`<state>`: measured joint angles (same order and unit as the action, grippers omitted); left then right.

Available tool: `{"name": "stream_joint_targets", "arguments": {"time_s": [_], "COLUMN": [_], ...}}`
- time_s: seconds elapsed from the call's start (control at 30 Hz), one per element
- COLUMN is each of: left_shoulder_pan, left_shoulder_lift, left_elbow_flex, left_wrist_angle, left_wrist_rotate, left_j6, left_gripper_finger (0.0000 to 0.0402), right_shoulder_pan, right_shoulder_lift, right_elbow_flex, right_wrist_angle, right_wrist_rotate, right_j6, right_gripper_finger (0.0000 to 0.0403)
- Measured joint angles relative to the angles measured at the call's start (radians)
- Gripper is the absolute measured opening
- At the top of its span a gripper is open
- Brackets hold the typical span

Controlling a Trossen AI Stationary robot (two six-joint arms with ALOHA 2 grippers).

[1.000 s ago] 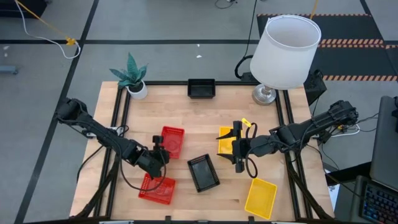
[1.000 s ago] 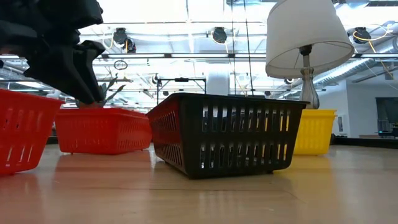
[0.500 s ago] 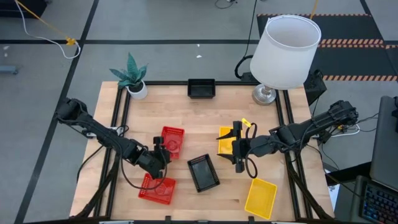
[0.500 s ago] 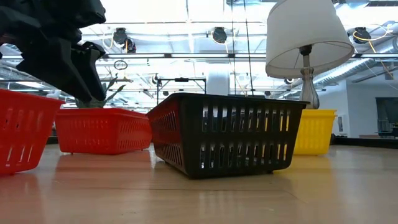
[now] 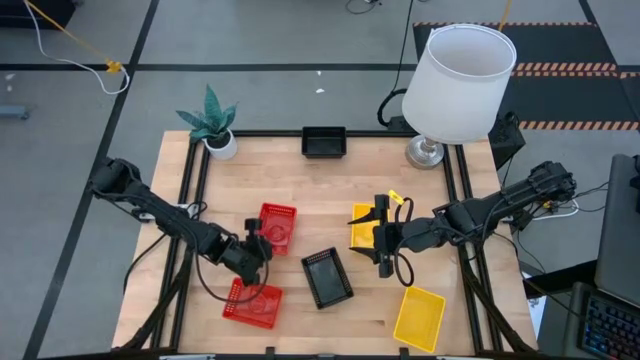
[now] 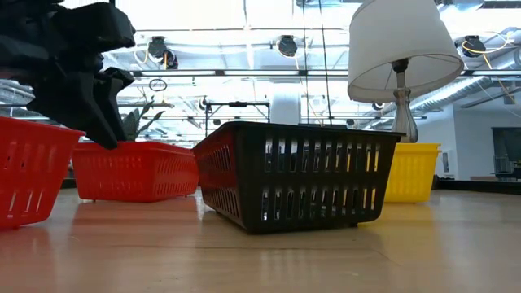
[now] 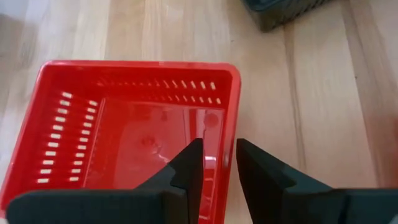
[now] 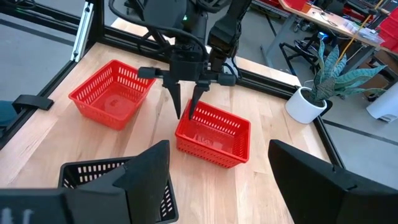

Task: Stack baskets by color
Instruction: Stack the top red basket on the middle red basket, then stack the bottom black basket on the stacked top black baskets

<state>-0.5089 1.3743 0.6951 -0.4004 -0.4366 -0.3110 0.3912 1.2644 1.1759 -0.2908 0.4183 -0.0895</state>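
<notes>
Next, I close my right gripper on the near short side's rim (image 5: 342,299) of the centre black basket, near the corner that faces the front yellow basket.
Two red baskets lie at the left, one farther (image 5: 278,226) and one nearer (image 5: 252,305). My left gripper (image 5: 262,247) points down at the farther red basket (image 7: 137,137). It is open, one finger inside and one outside the wall on the basket's near side, near the middle of that wall (image 8: 191,114). A black basket (image 5: 327,277) rests on its bottom at the centre. One yellow basket (image 5: 362,228) lies under my right gripper (image 5: 380,252). That gripper hovers wide open (image 8: 217,180) with nothing between its fingers. A second yellow basket (image 5: 419,318) sits near the front right. My left gripper (image 7: 219,149) stands astride the rim of the farther red basket's near wall (image 7: 222,163), coming from above at a slant. The finger inside the basket stands clear of the wall. The basket rests flat on the table.
Another black basket (image 5: 323,142) sits at the far edge. A white lamp (image 5: 460,80) stands at the far right corner and a potted plant (image 5: 212,125) at the far left. Bare wood (image 5: 330,195) lies between the far black basket and the others.
</notes>
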Motion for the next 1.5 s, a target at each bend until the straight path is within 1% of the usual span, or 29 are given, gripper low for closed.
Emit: {"name": "stream_joint_targets", "arguments": {"time_s": [0.2,0.37,0.57,0.8,0.93,1.27,1.5], "left_shoulder_pan": [0.009,0.009,0.009,0.009,0.009,0.012,0.018], "left_shoulder_lift": [0.000,0.000,0.000,0.000,0.000,0.000,-0.049], "left_elbow_flex": [-0.006,-0.006,-0.006,-0.006,-0.006,-0.001,0.072], "left_wrist_angle": [0.005,0.018,0.020,0.076,0.081,0.117,0.108], "left_wrist_rotate": [0.002,0.042,0.047,0.062,0.071,0.071,0.072], "left_j6": [-0.028,-0.055,-0.097,-0.118,-0.124,-0.109,-0.050], "left_gripper_finger": [0.0097,0.0097,0.0097,0.0097,0.0097,0.0097,0.0097], "right_shoulder_pan": [0.000,0.000,0.000,0.000,0.000,0.000,0.004], "right_shoulder_lift": [0.000,0.000,0.000,0.000,0.000,0.000,0.000], "right_elbow_flex": [0.000,0.000,0.000,0.000,0.000,0.000,0.000], "right_wrist_angle": [0.000,0.000,0.000,0.000,0.000,0.000,-0.008], "right_wrist_rotate": [0.000,0.000,0.000,0.000,0.000,0.000,0.000], "right_j6": [0.000,-0.001,-0.001,-0.001,-0.001,-0.001,0.011], "right_gripper_finger": [0.0265,0.0265,0.0265,0.0265,0.0265,0.0265,0.0265]}}
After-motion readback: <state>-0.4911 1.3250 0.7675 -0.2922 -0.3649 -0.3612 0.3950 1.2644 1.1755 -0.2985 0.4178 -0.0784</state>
